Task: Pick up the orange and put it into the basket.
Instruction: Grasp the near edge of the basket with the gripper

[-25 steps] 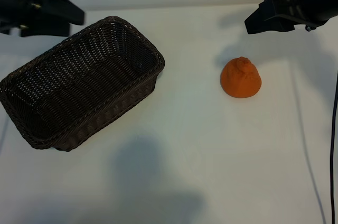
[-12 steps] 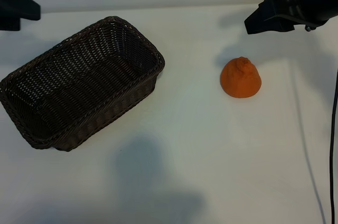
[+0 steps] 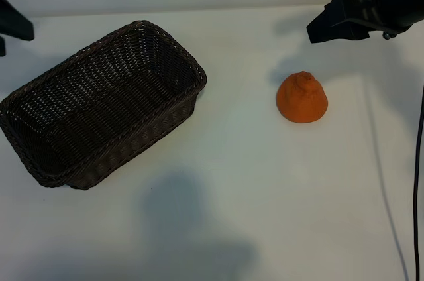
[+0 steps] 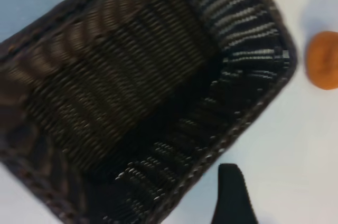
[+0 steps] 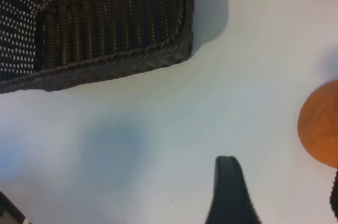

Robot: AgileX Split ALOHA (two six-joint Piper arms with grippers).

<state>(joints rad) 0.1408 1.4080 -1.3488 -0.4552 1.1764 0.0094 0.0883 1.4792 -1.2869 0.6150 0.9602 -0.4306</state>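
Note:
Next, my left gripper grips the dark brown wicker basket at the rim of its short end (image 3: 10, 135) (image 4: 29, 182) farthest from the orange.
The orange (image 3: 302, 98) sits on the white table right of centre, dome-shaped with a knobbly top. It also shows in the left wrist view as the orange (image 4: 323, 59) and in the right wrist view as the orange (image 5: 322, 123). The dark brown wicker basket (image 3: 169, 41) lies at the left, with nothing inside. My right gripper (image 3: 321, 29) hangs open and empty behind and above the orange, clear of it. Only a tip of my left gripper (image 3: 18, 26) shows, at the far left edge behind the basket. It holds nothing, and one finger (image 4: 232, 197) shows beside the basket rim (image 4: 253, 113).
A black cable (image 3: 419, 181) runs down the right edge of the white table (image 3: 265, 195). Bare table lies between basket and orange, and a soft shadow falls on its front part.
My left arm has drawn away to the left, almost out of the exterior view. The right arm, orange and basket have not moved.

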